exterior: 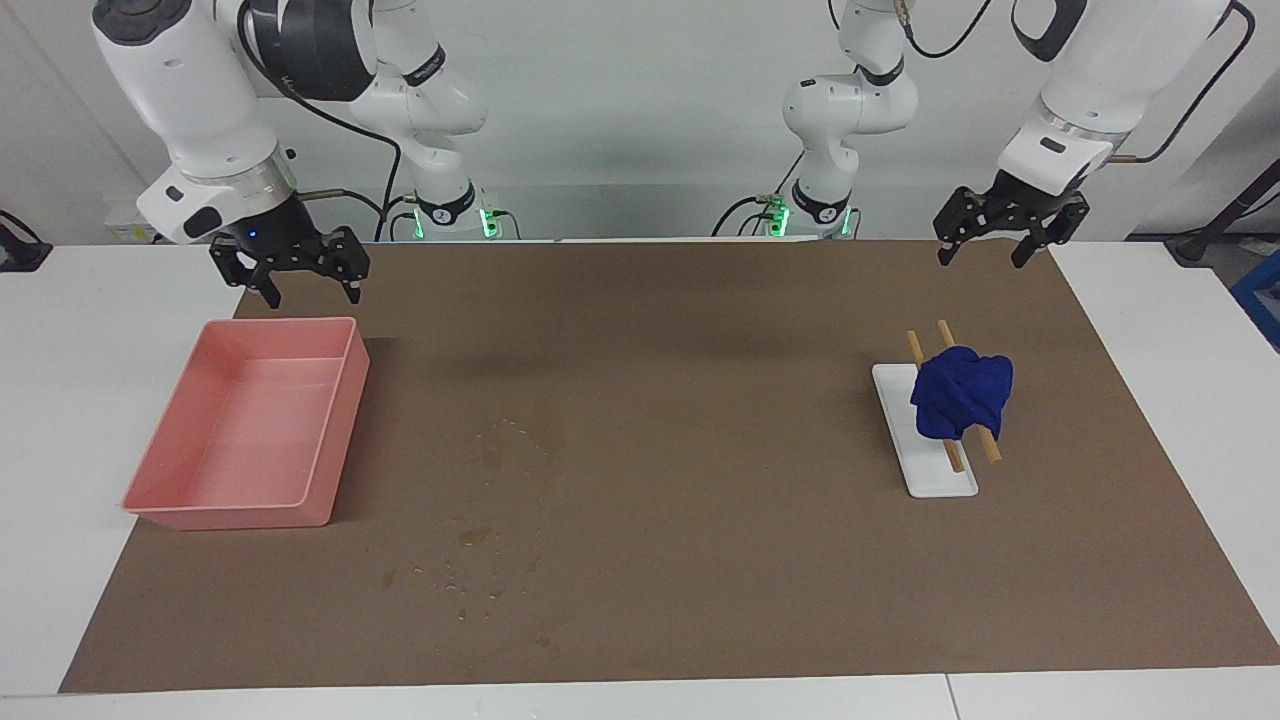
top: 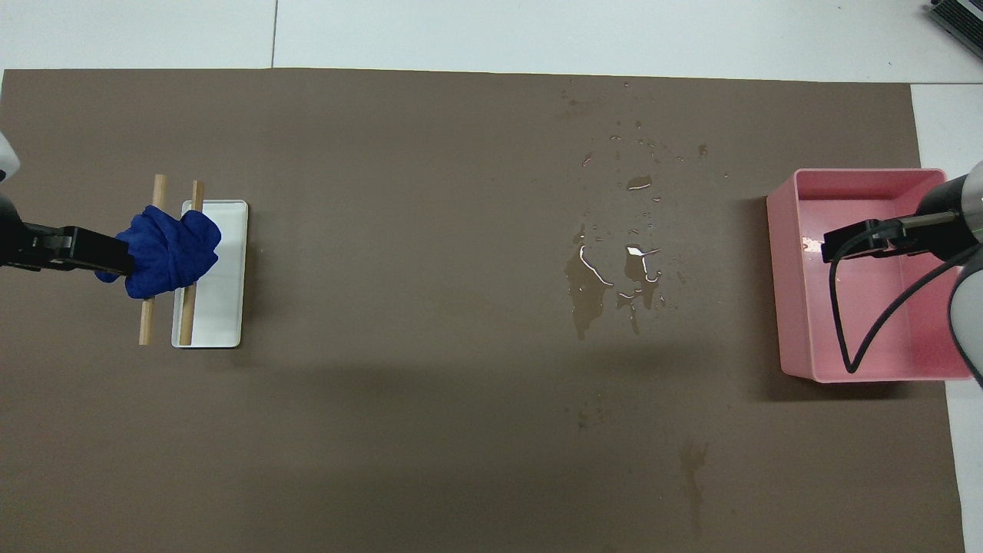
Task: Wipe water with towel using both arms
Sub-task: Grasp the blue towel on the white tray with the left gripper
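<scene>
The robot's left gripper needs to close on the bunched middle [top: 172, 246] of the deep-blue towel, between the two wooden sticks of the white rack.
The water [exterior: 512, 438] is a faint wet blotch with droplets on the brown mat, toward the right arm's end; it glistens in the overhead view [top: 607, 278]. The deep-blue towel [exterior: 962, 392] lies bunched on two wooden sticks of a white rack [exterior: 930, 475], toward the left arm's end; both show in the overhead view, towel [top: 170, 250] and rack [top: 226, 307]. My left gripper [exterior: 982, 258] hangs open and empty in the air, clear of the towel; from above [top: 92, 252] it overlaps the towel's edge. My right gripper [exterior: 313, 295] hangs open and empty over the pink bin.
A pink bin [exterior: 345, 420] stands at the right arm's end of the mat [exterior: 700, 600], beside the water; from above [top: 791, 269] the right gripper [top: 860, 238] and its cable cover part of it. More droplets [exterior: 470, 575] lie farther from the robots.
</scene>
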### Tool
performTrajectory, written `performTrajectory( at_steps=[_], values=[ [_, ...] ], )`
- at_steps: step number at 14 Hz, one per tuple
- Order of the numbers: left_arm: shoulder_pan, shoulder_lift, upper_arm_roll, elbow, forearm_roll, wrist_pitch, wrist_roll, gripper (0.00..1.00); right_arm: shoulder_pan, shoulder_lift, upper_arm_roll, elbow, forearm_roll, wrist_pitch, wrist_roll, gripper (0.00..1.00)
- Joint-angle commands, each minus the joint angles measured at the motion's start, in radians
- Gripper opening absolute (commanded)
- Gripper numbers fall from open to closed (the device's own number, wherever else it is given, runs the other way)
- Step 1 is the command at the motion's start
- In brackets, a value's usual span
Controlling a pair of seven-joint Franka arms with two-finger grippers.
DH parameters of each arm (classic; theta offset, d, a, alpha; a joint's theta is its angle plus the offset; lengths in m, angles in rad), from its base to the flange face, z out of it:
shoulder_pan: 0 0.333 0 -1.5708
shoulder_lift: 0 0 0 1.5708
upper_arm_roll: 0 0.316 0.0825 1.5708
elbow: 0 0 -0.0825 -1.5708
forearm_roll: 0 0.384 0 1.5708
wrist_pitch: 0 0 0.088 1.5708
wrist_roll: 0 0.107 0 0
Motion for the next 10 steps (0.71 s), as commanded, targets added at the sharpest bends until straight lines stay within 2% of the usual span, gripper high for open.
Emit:
performTrajectory(
  at_steps=[1,3,4,6,7,10],
  values=[
    [-0.007,-0.025,0.002,-0.026,0.008,0.016,0.011,1.0,-0.013,-0.019,0.01,-0.019,0.003,0.017,0.016,1.0],
    [-0.004,-0.03,0.002,-0.045,0.008,0.029,0.011,1.0,-0.013,-0.019,0.01,-0.019,0.003,0.018,0.016,1.0],
    [0.0,-0.052,0.004,-0.093,0.008,0.039,0.014,1.0,-0.013,-0.019,0.01,-0.019,0.003,0.018,0.016,1.0],
    [0.005,-0.098,0.005,-0.217,0.014,0.21,0.006,1.0,-0.013,-0.019,0.01,-0.019,0.003,0.018,0.016,1.0],
    [0.008,-0.1,0.007,-0.248,0.028,0.267,0.003,1.0,-0.015,-0.019,0.01,-0.019,0.003,0.018,0.016,1.0],
    [0.017,-0.01,0.007,-0.236,0.172,0.379,-0.087,1.0,-0.015,-0.019,0.01,-0.019,0.003,0.017,0.014,1.0]
  ],
)
